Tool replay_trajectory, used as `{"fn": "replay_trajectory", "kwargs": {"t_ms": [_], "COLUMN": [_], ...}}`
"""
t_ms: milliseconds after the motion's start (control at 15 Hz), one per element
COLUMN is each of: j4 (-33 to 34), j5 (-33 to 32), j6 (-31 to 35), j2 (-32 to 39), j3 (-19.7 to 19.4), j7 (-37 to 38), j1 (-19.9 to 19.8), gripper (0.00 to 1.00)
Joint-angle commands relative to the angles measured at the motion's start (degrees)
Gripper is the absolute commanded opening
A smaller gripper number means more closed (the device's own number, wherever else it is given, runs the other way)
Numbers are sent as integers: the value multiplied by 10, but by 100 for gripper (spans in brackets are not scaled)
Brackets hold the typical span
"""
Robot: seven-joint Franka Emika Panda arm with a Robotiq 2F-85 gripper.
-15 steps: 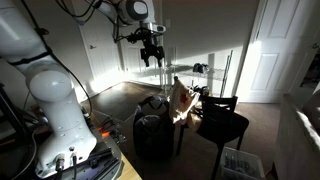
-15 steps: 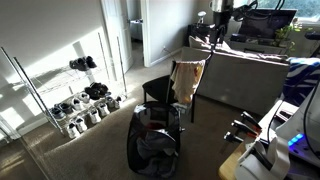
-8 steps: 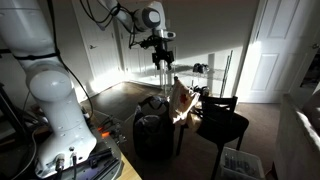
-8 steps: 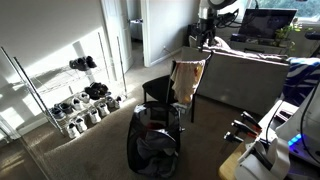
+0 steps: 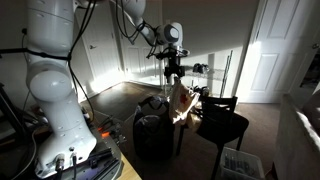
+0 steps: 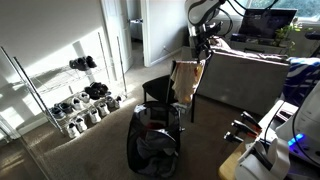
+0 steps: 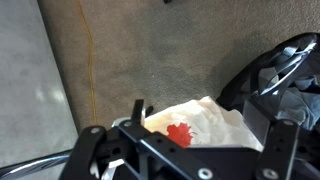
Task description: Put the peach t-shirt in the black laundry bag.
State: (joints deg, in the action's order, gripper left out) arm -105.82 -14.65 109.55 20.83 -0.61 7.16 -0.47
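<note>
I should next close my gripper on the peach t-shirt, at its top fold [image 5: 181, 87] [image 7: 201, 142] beside the red print, over the back of the black chair.
The peach t-shirt [image 5: 181, 101] hangs over the back of a black chair [image 5: 226, 125]; it also shows in an exterior view [image 6: 187, 80]. In the wrist view the t-shirt [image 7: 222, 128] carries a red print. My gripper [image 5: 173, 68] hovers just above the shirt's top edge, as an exterior view [image 6: 203, 50] also shows. In the wrist view the gripper [image 7: 200, 116] is open, with a finger on either side of the cloth below. The black laundry bag [image 5: 150, 133] stands upright on the floor in front of the chair, seen in both exterior views [image 6: 155, 148] and at the right of the wrist view [image 7: 290, 75].
A wire shoe rack [image 6: 82, 98] with several shoes stands along the wall. A small white slatted basket [image 5: 241, 161] sits on the floor by the chair. A grey sofa [image 6: 255, 82] is behind the chair. Carpeted floor lies around the bag.
My gripper has moved across and down from open air toward the chair and now sits just above the t-shirt. The shirt and bag have not moved.
</note>
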Motion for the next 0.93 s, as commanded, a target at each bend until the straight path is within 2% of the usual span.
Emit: {"fn": "replay_trajectory", "kwargs": {"t_ms": [0, 200, 467, 867], "j4": [74, 93, 123, 112], "j5": [37, 67, 87, 143], "j6": [-54, -36, -50, 48], "j2": [59, 82, 121, 137], "j3": [-9, -10, -22, -35], "j7": [-10, -15, 8, 39], "j1": [-2, -9, -10, -31], "gripper": [100, 100, 100, 100]}}
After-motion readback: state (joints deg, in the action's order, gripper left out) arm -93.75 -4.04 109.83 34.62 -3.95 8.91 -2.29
